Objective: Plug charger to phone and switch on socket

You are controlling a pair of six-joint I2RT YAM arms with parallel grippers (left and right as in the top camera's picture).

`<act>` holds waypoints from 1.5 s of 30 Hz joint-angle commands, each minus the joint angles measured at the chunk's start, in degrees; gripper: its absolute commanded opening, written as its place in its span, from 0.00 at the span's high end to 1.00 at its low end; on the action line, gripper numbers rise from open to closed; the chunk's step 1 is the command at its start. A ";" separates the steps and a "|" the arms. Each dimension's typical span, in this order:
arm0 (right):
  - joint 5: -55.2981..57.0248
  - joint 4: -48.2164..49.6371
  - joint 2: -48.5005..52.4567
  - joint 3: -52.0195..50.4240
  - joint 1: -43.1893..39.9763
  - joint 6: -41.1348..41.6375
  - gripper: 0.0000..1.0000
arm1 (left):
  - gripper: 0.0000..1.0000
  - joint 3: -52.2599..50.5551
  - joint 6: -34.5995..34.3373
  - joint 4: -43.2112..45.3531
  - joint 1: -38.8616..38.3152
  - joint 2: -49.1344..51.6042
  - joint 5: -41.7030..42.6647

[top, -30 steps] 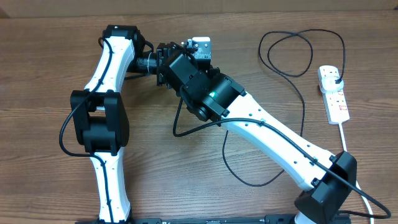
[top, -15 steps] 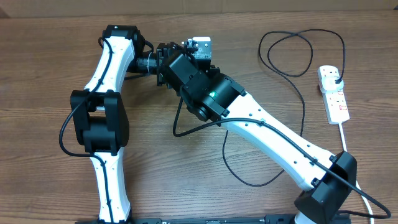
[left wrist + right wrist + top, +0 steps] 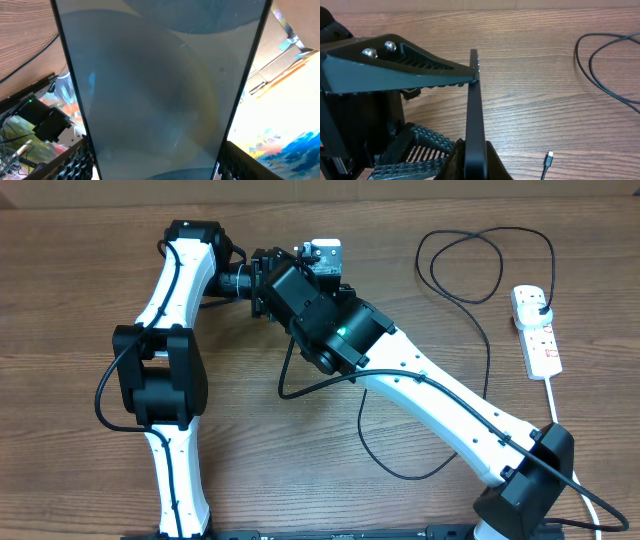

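Note:
My left gripper spans the phone by its long edges, so it should open while my right gripper turns the phone, then close on the phone's flat sides (image 3: 160,90).
The phone (image 3: 160,75) fills the left wrist view, its glass grey and black-edged. My left gripper (image 3: 155,146) is shut on its two long edges. In the right wrist view the phone (image 3: 475,110) stands edge-on above the table, and my right gripper (image 3: 475,167) is shut on its near end. Overhead, both grippers meet at the upper middle, left (image 3: 258,280) and right (image 3: 292,282), and the phone is mostly hidden there. The charger cable (image 3: 485,315) loops over the table; its connector tip (image 3: 548,159) lies loose on the wood. Its white plug (image 3: 540,304) sits in the socket (image 3: 540,345).
The socket's white cord (image 3: 553,395) runs down the right side to the table's front edge. Loops of the black cable (image 3: 400,470) lie at the back right (image 3: 600,65) and under the right arm. The wooden table (image 3: 80,310) shows bare at the left.

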 commanded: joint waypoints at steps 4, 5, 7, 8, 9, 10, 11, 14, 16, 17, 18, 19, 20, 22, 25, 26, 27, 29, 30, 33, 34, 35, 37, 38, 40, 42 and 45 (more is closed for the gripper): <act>0.13 0.50 0.31 0.72 -0.09 3.54 0.96 | 0.30 1.66 1.11 -0.15 -0.28 0.02 2.67; 0.13 0.52 0.28 0.72 -0.09 4.04 0.96 | 0.27 1.66 1.09 -0.15 -0.28 0.02 2.67; 0.15 0.81 0.28 0.72 -0.11 5.14 0.96 | 0.12 1.66 1.09 0.11 -0.28 0.02 2.58; 0.17 1.16 0.28 0.76 -0.11 6.45 0.96 | 0.06 1.66 1.11 1.22 -0.28 0.02 2.54; 0.20 1.25 0.28 0.81 -0.11 7.30 0.96 | 0.02 1.66 1.11 2.27 -0.28 0.02 2.51; 0.20 1.44 0.28 0.83 -0.11 8.11 0.96 | 0.00 1.66 1.11 3.30 -0.28 0.02 2.38; 0.33 1.60 0.28 0.83 -0.13 9.42 0.96 | 0.00 1.66 1.11 4.55 -0.28 0.02 1.88; 2.05 1.75 0.26 0.83 -0.17 14.58 0.96 | 0.00 1.66 1.11 5.88 -0.28 0.02 1.49; 3.72 1.79 0.22 0.83 -0.17 17.70 0.96 | 0.00 1.66 1.09 6.51 -0.28 0.02 1.49; 4.68 1.79 0.11 0.83 -0.17 19.58 0.96 | 0.00 1.66 1.09 6.82 -0.28 0.02 1.49; 5.31 1.79 0.09 0.85 -0.17 20.79 0.96 | 0.00 1.66 1.11 7.48 -0.28 0.02 1.49; 5.73 1.79 -0.02 0.87 -0.17 22.08 0.96 | 0.00 1.66 1.11 8.17 -0.28 0.02 1.46; 5.75 1.88 -0.13 0.87 -0.17 23.15 0.96 | 0.00 1.66 1.11 9.09 -0.28 0.02 1.46; 5.70 2.38 -0.33 0.87 -0.48 24.90 0.96 | 0.00 1.66 1.11 11.23 -0.28 0.02 1.42; 5.53 2.21 -0.87 0.87 -1.86 29.03 0.96 | 0.00 1.66 1.09 13.73 -0.28 0.02 -1.38; 5.09 2.03 -1.11 0.87 -2.32 30.25 0.96 | 0.00 1.66 1.09 13.81 -0.28 0.02 -2.25; 4.09 1.99 -1.36 0.87 -2.89 31.19 0.96 | 0.00 1.66 1.09 13.79 -0.28 0.02 -3.08; 0.63 2.14 -2.01 0.87 -4.33 32.24 0.96 | 0.00 1.66 1.07 13.94 -0.28 0.02 -4.11; -0.96 2.03 -2.16 0.87 -5.01 33.66 0.96 | 0.00 1.66 1.07 14.03 -0.28 0.02 -4.09; -7.10 1.97 -2.71 0.87 -7.30 40.63 0.96 | 0.00 1.66 -1.33 14.05 -0.28 0.02 -4.04; -9.22 1.99 -2.80 0.87 -8.02 43.12 0.96 | 0.00 1.66 -2.21 14.08 -0.28 0.02 -4.04; -10.56 2.01 -2.80 0.87 -8.46 44.76 0.96 | 0.00 1.66 -2.67 14.05 -0.28 0.02 -4.04; -13.77 2.01 -2.80 0.87 -9.57 50.10 0.96 | 0.03 1.66 -4.22 14.03 -0.28 0.02 -4.04; -14.56 2.01 -2.80 0.87 -9.90 51.45 0.96 | 0.05 1.66 -4.79 14.03 -0.28 0.02 -4.04; -15.85 2.03 -2.80 0.87 -10.54 54.73 0.96 | 0.07 1.66 -6.47 14.05 -0.28 0.02 -4.07; -15.80 2.05 -2.80 0.87 -10.69 57.99 0.96 | 0.10 1.66 -7.98 14.05 -0.28 0.02 -4.07; -15.96 2.01 -2.80 0.87 -10.67 63.76 0.96 | 0.17 1.66 -9.44 14.05 -0.28 0.02 -4.09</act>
